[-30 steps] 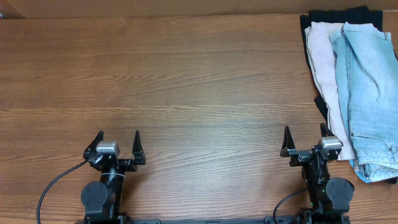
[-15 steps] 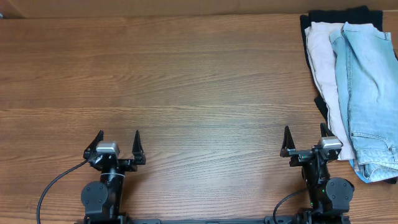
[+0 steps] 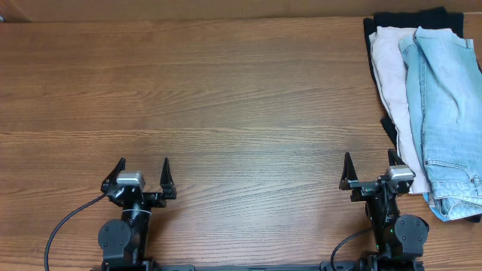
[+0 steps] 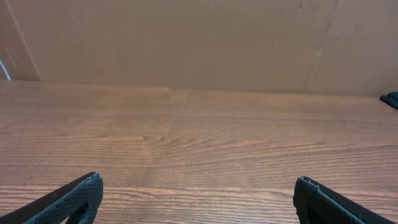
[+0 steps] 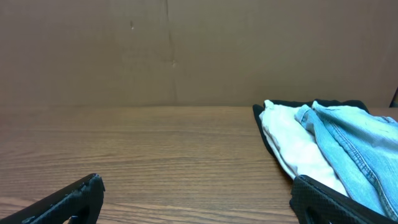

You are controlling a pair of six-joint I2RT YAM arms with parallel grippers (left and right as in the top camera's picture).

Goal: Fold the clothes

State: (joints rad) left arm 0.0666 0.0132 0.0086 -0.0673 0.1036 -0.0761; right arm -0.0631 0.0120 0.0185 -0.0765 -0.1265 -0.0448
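I will next close my right gripper at the middle of the light blue jeans' long edge (image 3: pixel 422 134), beside the white garment.
A pile of clothes lies at the table's right edge: light blue jeans (image 3: pixel 444 113) on top, a white garment (image 3: pixel 392 83) under them, a black garment (image 3: pixel 410 16) at the bottom. The right wrist view also shows the jeans (image 5: pixel 354 140) and the white garment (image 5: pixel 292 143). My left gripper (image 3: pixel 143 169) is open and empty near the front edge at the left; it also shows in the left wrist view (image 4: pixel 196 193). My right gripper (image 3: pixel 369 162) is open and empty, its right finger close beside the pile; it also shows in the right wrist view (image 5: pixel 196 193).
The wooden table (image 3: pixel 226 98) stretches wide between and beyond the arms. A brown cardboard wall (image 4: pixel 199 37) stands along the far edge. A black cable (image 3: pixel 64 226) runs from the left arm's base.
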